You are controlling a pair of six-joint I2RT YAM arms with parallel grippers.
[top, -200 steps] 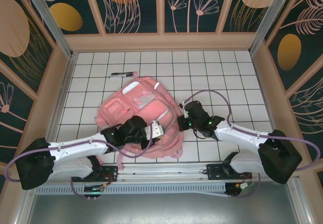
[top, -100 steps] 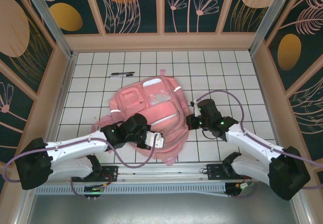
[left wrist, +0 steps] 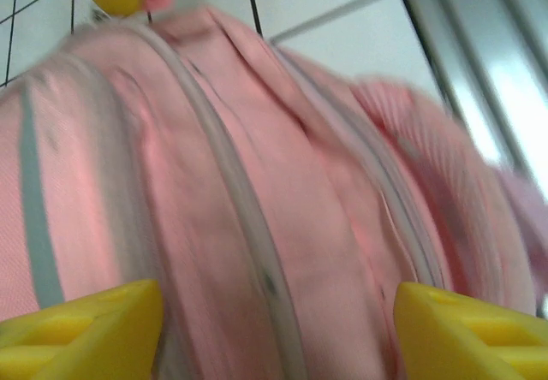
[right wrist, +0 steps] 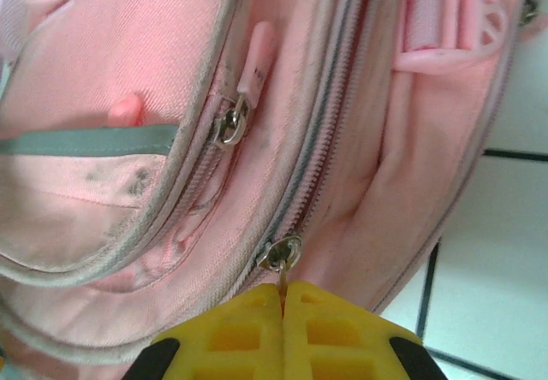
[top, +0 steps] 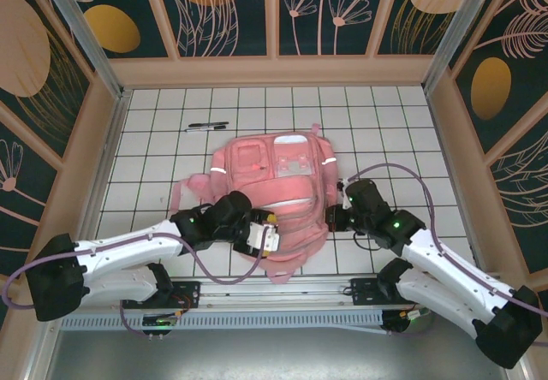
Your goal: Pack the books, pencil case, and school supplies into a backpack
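Observation:
The backpack's near end is loose and folded, so next the left gripper pinches the front pocket's edge [left wrist: 125, 170] to steady the backpack before the right gripper pulls the zipper.
The pink backpack [top: 276, 179] lies flat in the middle of the tiled table, front side up. My left gripper [top: 266, 231] hovers over its near edge, and in the left wrist view its yellow fingertips [left wrist: 79, 329] stand wide apart over blurred pink fabric [left wrist: 282, 183], holding nothing. My right gripper [right wrist: 282, 299] is shut on the metal pull of a zipper slider [right wrist: 282, 252] on the backpack's right side [top: 325, 213]. Two dark pens, the school supplies [top: 206, 127], lie at the far left of the table. The books and pencil case are out of view.
A second zipper with a pink tab [right wrist: 242, 106] sits on a front pocket. A pink strap buckle [right wrist: 445, 20] lies by the backpack's edge. Wooden walls [top: 94, 157] ring the table, and a metal rail [top: 282, 287] runs along the near edge.
The backpack has slid and turned to the right as my right arm pulled back with the zipper pull. My left gripper has opened and let go of the fabric.

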